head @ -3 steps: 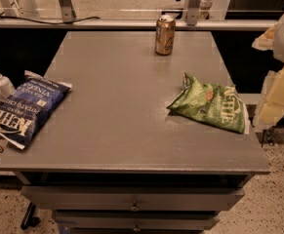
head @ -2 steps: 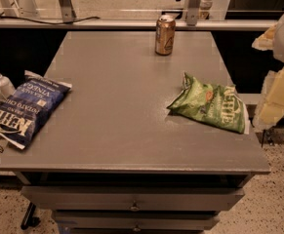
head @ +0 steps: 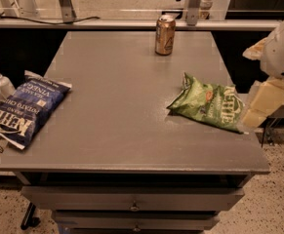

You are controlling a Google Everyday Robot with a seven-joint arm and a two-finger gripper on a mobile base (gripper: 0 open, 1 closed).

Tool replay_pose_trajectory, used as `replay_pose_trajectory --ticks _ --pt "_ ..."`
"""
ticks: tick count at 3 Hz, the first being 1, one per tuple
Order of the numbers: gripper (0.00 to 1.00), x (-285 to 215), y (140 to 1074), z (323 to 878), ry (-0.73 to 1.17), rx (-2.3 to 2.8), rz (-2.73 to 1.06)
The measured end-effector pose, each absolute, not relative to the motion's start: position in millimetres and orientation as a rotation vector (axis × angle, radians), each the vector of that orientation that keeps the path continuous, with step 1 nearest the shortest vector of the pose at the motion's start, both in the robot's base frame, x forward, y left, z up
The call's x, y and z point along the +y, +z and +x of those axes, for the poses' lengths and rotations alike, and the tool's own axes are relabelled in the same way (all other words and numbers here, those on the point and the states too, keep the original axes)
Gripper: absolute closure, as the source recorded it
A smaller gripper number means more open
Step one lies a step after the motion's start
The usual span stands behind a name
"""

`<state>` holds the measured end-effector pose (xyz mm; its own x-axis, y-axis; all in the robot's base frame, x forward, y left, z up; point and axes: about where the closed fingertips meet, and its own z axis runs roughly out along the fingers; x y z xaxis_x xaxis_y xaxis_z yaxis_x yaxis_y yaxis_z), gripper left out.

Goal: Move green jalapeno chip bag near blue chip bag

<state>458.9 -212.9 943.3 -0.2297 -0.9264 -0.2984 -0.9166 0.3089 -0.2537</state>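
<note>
I will next move my gripper in over the green jalapeno chip bag and close it on the bag's crinkled middle (head: 209, 102), between its two ends.
The green jalapeno chip bag (head: 207, 106) lies crinkled on the right side of the grey table (head: 122, 130), close to its right edge. The blue chip bag (head: 27, 107) lies at the table's left edge, partly hanging over it, far from the green bag. My gripper (head: 256, 115) hangs at the far right of the view, just off the table's right edge. Its cream tip is right beside the green bag's right end. The white arm (head: 283, 50) rises above it and runs out of the frame.
A gold soda can (head: 165, 34) stands upright at the table's back edge, right of centre. A small white pump bottle (head: 2, 83) stands off the left edge behind the blue bag. Drawers (head: 131, 206) front the table below.
</note>
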Motion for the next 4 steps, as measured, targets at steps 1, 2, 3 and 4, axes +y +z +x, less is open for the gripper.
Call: replay_pose_trajectory --ticks 1,2,3,4 --pt "0.00 -205.4 908.0 484.6 -0.014 2.191 -1.601" --pt "0.00 -197.7 877.7 509.8 0.011 2.197 -1.556" --pt "0.00 -184.4 848.8 530.1 0.040 2.200 -1.543" --pt "0.17 -173.9 835.4 543.3 0.070 2.213 -1.523"
